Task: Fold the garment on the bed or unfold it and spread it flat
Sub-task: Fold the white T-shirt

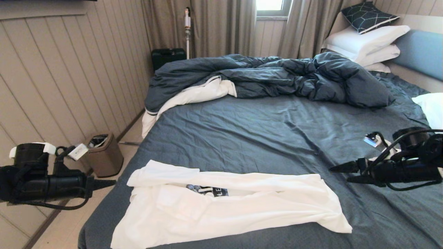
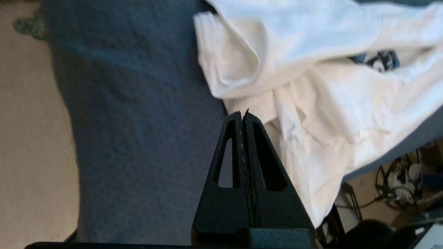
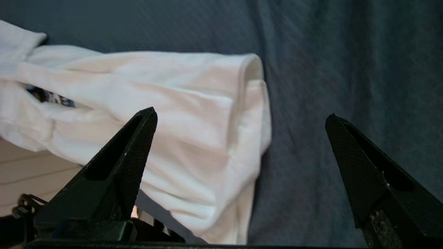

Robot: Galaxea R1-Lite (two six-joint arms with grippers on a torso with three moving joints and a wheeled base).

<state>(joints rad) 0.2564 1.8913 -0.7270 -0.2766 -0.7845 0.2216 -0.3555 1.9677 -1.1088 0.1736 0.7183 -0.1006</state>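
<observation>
The robot's right gripper should next close empty above the white garment [image 1: 306, 180] [image 3: 172, 81], just in from the end nearest that right gripper.
A white garment [image 1: 228, 204] with a dark print lies loosely folded into a long band across the near part of the bed [image 1: 263, 128], whose sheet is dark blue-grey. My left gripper [image 1: 110, 182] hovers off the bed's left edge, shut and empty, pointing toward the garment's left end [image 2: 311, 86]; its tips [image 2: 242, 114] are pressed together. Over the sheet to the right of the garment, my right gripper [image 1: 341, 173] stands wide open with nothing in it. In the right wrist view the garment's right end [image 3: 193, 121] lies below and between the open fingertips [image 3: 240, 116].
A rumpled blue-grey duvet [image 1: 277, 77] lies across the far half of the bed, with white pillows [image 1: 367, 43] stacked against the headboard [image 1: 422, 52] at the right. A brown bin [image 1: 104, 155] stands on the floor by the panelled wall to the left.
</observation>
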